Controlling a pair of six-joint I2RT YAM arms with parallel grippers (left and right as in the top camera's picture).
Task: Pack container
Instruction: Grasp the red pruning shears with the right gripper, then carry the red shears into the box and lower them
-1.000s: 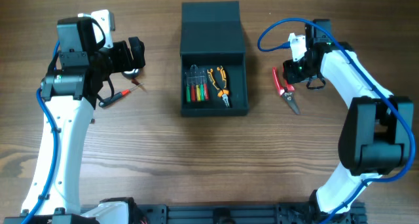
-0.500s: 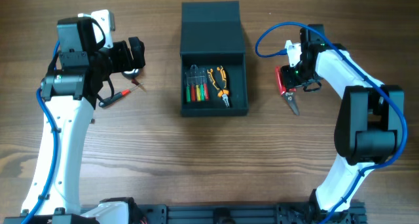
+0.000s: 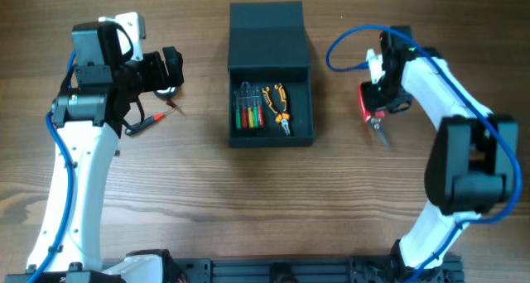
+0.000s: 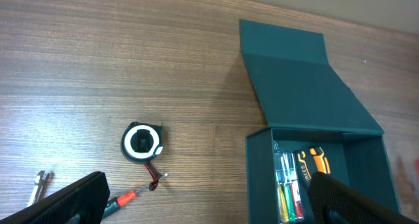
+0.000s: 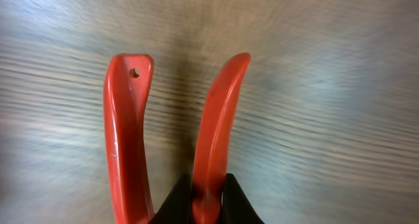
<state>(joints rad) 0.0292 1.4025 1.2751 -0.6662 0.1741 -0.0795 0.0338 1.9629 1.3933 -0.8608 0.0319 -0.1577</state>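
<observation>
Next, I set the red-handled pruning shears, now held beside the container, in the container's empty part (image 3: 299, 106) beside the orange pliers with my right gripper.
The dark teal container (image 3: 271, 134) stands open at the table's middle, its flap lid (image 3: 267, 36) folded back. It holds coloured screwdrivers (image 3: 247, 114) and orange pliers (image 3: 278, 107). It also shows in the left wrist view (image 4: 258, 178). My right gripper (image 3: 377, 107) is shut on one handle of the red-handled pruning shears, right of the container; the wrist view shows both red handles (image 5: 127, 139) with my fingers (image 5: 208, 201) round the right one. My left gripper (image 3: 170, 70) is open and empty, above a tape measure (image 4: 141, 141) and a red-and-black screwdriver (image 3: 149, 122).
A small metal tool (image 4: 38, 186) lies at the lower left of the left wrist view. The left arm's base link stands over the table's left side and the right arm over its right side.
My right gripper has moved down onto the red pruning shears and closed on a handle, and the shears have shifted slightly right. The left arm has not moved.
</observation>
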